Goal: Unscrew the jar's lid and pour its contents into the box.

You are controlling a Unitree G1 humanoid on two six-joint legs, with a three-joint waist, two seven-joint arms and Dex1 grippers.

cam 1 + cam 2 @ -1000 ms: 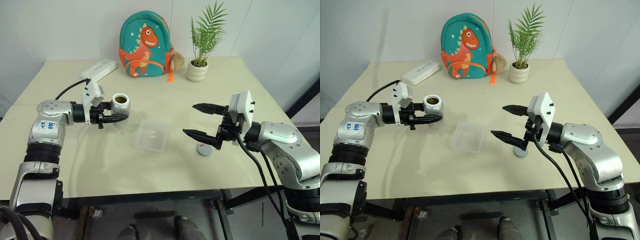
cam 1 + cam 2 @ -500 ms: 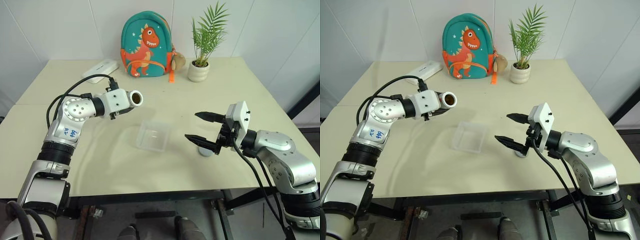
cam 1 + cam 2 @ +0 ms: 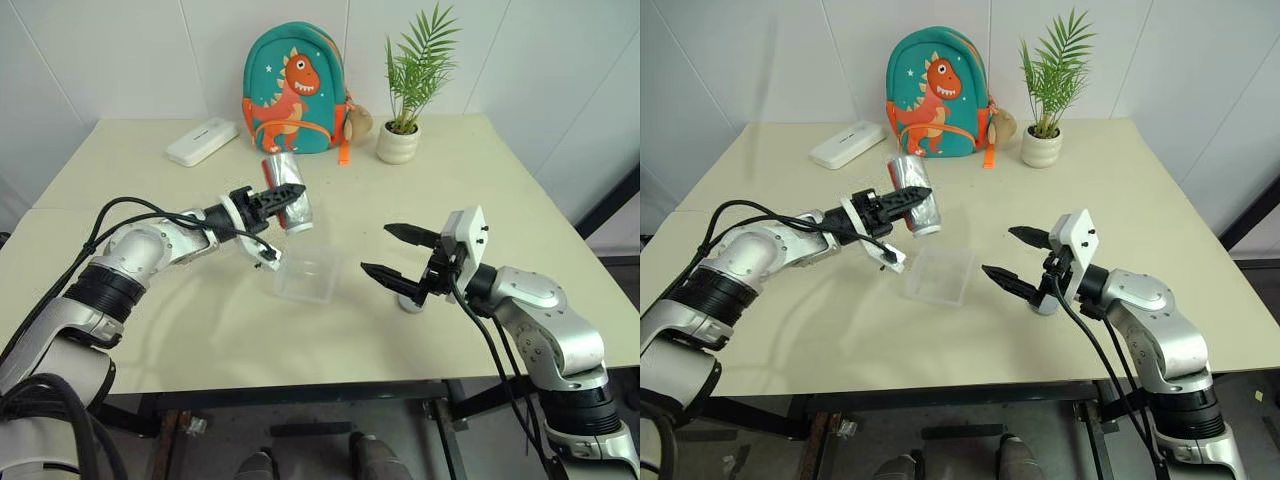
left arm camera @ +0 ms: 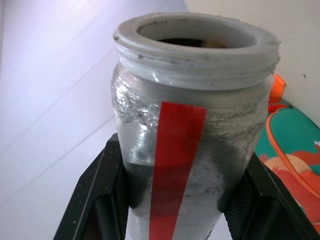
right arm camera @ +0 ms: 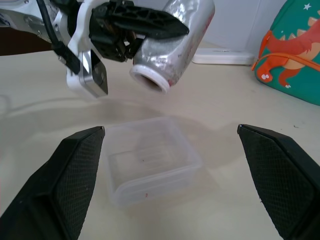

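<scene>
My left gripper is going to set the jar down on the bare table (image 3: 165, 253) between the flat white case and the table's front edge.
The jar (image 3: 298, 212), a silver cylinder with a red stripe, hangs above the table with my left gripper (image 3: 281, 197) shut on its body. It is tilted, its open mouth (image 5: 150, 80) pointing down toward the far left side of the box (image 3: 305, 280), a clear shallow tray. In the left wrist view the contents (image 4: 185, 42) are a dark patch inside the mouth. My right gripper (image 3: 388, 251) stands open to the right of the box, holding nothing. The grey lid (image 3: 411, 303) lies on the table just beneath it, partly hidden.
A teal dinosaur backpack (image 3: 293, 90), a potted plant (image 3: 397, 140) and a flat white case (image 3: 201, 141) stand along the back of the table (image 3: 180, 330). The table's front edge runs close below both arms.
My left arm has swung right toward the box and rolled, tipping the jar from upright through sideways to mouth-down. The right gripper has sunk a little and stays open.
</scene>
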